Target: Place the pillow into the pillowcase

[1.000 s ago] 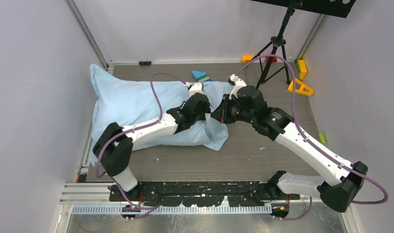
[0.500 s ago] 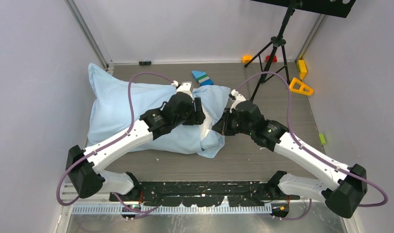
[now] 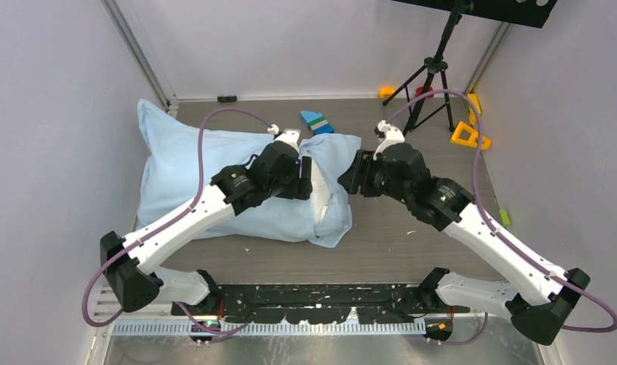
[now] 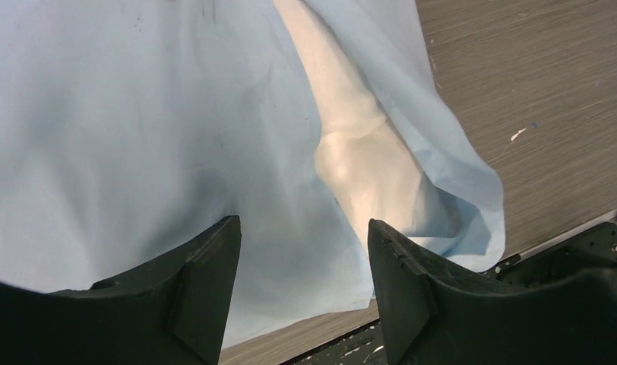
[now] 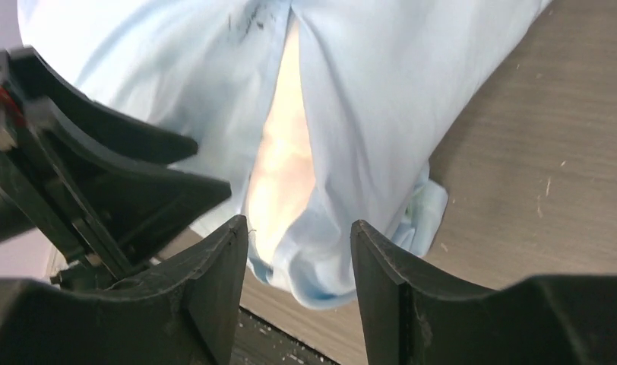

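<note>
I can see the pillow through the pillowcase's gap, so next I take the edge [image 3: 332, 201] beside the pillow with my right gripper while my left gripper pulls the opposite edge across.
The light-blue pillowcase [image 3: 191, 163] lies bulging on the left half of the table, with the pillow inside it. A white strip of the pillow [image 3: 321, 199] shows through the gap at the case's right end, also seen as the pillow [image 4: 359, 152] and the pillow [image 5: 284, 163] in the wrist views. My left gripper [image 3: 308, 179] hovers open over the pillowcase [image 4: 138, 129] beside that gap, with nothing between its fingers. My right gripper [image 3: 349, 181] stands open just right of the opening, above the pillowcase [image 5: 381, 91], and holds nothing.
Blue-green blocks [image 3: 315, 119] lie just beyond the pillowcase. A black tripod [image 3: 433, 72] stands at the back right, with yellow and orange toys [image 3: 471, 136] near it. A small green piece [image 3: 504, 217] lies by the right wall. Walls close in on three sides.
My right gripper has opened, let go of the pillowcase edge and drawn back to the right. My left gripper has opened wider and shifted left over the case.
</note>
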Tool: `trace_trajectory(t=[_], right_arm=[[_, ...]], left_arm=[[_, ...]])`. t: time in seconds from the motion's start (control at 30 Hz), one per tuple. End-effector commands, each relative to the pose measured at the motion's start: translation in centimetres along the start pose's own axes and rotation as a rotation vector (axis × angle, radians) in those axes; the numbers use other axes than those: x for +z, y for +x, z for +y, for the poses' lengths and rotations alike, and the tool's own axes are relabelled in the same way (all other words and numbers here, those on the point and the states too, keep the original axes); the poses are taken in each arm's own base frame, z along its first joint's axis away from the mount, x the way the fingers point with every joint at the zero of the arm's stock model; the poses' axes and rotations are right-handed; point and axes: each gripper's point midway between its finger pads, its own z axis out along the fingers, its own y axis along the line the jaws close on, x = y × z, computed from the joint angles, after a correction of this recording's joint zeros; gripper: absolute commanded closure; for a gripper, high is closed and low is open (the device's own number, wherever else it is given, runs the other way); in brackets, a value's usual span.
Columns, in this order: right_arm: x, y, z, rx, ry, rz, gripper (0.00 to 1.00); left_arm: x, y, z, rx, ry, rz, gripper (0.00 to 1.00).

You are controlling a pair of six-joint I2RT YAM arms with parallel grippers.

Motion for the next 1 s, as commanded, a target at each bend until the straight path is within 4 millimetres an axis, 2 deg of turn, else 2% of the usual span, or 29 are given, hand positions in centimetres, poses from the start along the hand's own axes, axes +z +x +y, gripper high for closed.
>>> trace_trajectory(t=[0.0,0.13,0.2,0.3,0.33,0.37,0.4,0.47,0.53,0.6,0.67,0.73,0.8,0.83,0.87,0.97], right_arm=[[1.8,-1.0,-0.7,-0.066,0.084,0.011,0.42],[4.8,1.7,-0.6,-0.080,0.090,0.113,0.43],[5.6,3.2,-0.4,-0.096,0.090,0.150,0.43],[6.4,4.7,-1.2,-0.121,0.144,0.182,0.44],[6.6,5.0,-1.6,-0.120,0.166,0.189,0.49],[6.6,5.0,-2.0,-0.114,0.192,0.187,0.58],[6.4,4.6,-2.3,-0.107,0.219,0.174,0.72],[5.3,2.3,-1.8,-0.085,0.242,0.110,0.96],[3.3,-1.3,0.4,-0.063,0.195,0.021,0.99],[0.9,-4.9,4.8,-0.047,0.059,-0.058,0.99],[-1.4,-7.6,10.3,-0.053,-0.097,-0.102,0.99],[-3.0,-9.1,14.7,-0.093,-0.185,-0.133,1.00],[-3.2,-9.8,17.3,-0.111,-0.232,-0.140,1.00],[-2.5,-9.7,17.8,-0.111,-0.239,-0.130,1.00],[-1.5,-9.3,17.5,-0.117,-0.212,-0.122,1.00],[1.8,-7.2,14.4,-0.102,-0.112,-0.087,1.00]], left_arm=[[0.0,-0.5,0.5,0.048,-0.030,0.002,0.35],[2.1,-0.4,1.3,0.057,-0.048,-0.006,0.32],[3.5,-0.4,1.9,0.031,-0.050,0.008,0.32],[5.5,-0.6,3.2,0.005,-0.079,0.015,0.34],[6.1,-0.6,3.7,0.001,-0.094,0.016,0.36],[6.8,-0.4,4.3,-0.005,-0.110,0.023,0.39],[7.5,-0.1,4.7,-0.016,-0.116,0.036,0.44],[8.9,0.6,5.6,-0.035,-0.136,0.062,0.58],[10.3,1.8,5.9,-0.052,-0.136,0.090,0.69],[11.6,3.2,5.9,-0.063,-0.127,0.126,0.78],[12.6,4.4,5.8,-0.077,-0.115,0.160,0.83],[13.1,5.5,5.8,-0.089,-0.109,0.191,0.86],[13.3,6.2,5.9,-0.096,-0.107,0.209,0.87],[13.2,6.5,5.8,-0.101,-0.100,0.217,0.88],[12.9,6.6,5.6,-0.105,-0.090,0.222,0.89],[11.1,6.2,4.7,-0.124,-0.045,0.215,0.90]])
